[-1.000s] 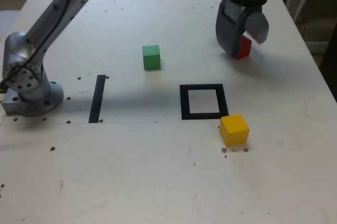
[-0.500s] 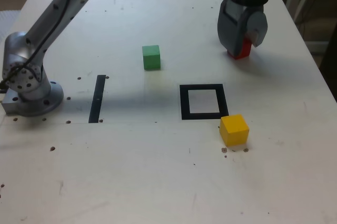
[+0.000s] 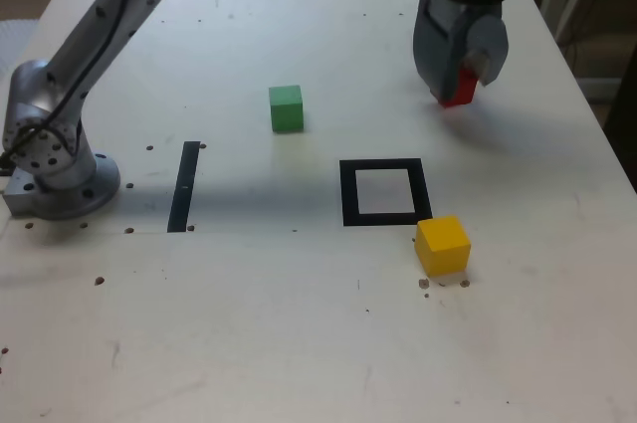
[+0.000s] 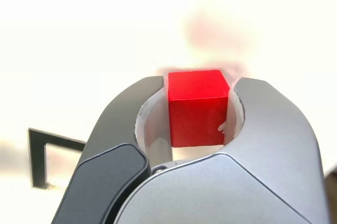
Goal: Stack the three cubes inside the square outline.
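I need to let go of the red cube on the white centre of the square outline (image 3: 385,187) (image 4: 66,167), framed by the black tape.
My gripper (image 3: 460,80) is at the far right of the table in the exterior view, shut on the red cube (image 3: 459,88), which peeks out below the jaws. In the wrist view the red cube (image 4: 197,107) sits squeezed between both grey fingers (image 4: 126,113) of the gripper (image 4: 197,110). The green cube (image 3: 286,107) rests on the table left of centre. The yellow cube (image 3: 443,244) lies just off the near right corner of the square outline (image 3: 384,191), a black tape frame with a white centre. A corner of the square outline (image 4: 42,153) shows in the wrist view.
The arm's grey base (image 3: 55,159) stands at the exterior view's left, its link reaching across the back of the table. A straight black tape strip (image 3: 185,185) lies beside the base. The table's right edge (image 3: 597,114) runs close to the gripper.
The jaws have closed from wide open onto the red cube. The gripper has shifted slightly up in the picture with the cube; the other cubes have not moved.
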Controlling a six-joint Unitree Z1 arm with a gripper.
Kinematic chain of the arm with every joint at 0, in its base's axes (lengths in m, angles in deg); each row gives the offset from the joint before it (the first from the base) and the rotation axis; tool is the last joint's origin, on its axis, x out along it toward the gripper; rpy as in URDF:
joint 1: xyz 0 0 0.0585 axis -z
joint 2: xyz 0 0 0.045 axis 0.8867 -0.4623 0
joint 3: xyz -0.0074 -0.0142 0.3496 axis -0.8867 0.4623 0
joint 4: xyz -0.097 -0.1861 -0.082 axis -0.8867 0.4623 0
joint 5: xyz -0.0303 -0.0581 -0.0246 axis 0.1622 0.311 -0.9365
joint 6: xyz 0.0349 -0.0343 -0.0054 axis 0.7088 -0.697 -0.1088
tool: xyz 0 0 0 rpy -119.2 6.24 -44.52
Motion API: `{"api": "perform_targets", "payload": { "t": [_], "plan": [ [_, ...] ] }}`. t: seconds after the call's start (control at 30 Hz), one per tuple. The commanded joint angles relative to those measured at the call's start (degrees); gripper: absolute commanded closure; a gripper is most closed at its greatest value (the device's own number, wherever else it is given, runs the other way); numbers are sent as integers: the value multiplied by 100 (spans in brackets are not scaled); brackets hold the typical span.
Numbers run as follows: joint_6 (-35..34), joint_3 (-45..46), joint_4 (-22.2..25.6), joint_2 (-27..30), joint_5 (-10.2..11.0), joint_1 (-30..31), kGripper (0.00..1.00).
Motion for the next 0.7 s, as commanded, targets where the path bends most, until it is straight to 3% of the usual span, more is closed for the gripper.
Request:
{"api": "perform_targets", "payload": {
  "t": [0.0,0.33,0.67],
  "plan": [
    [175,166,97,311,48,129,75],
    [686,1146,0,1192,14,608,75],
    [542,2973,-1134,1911,-234,1244,75]
  ]
}}
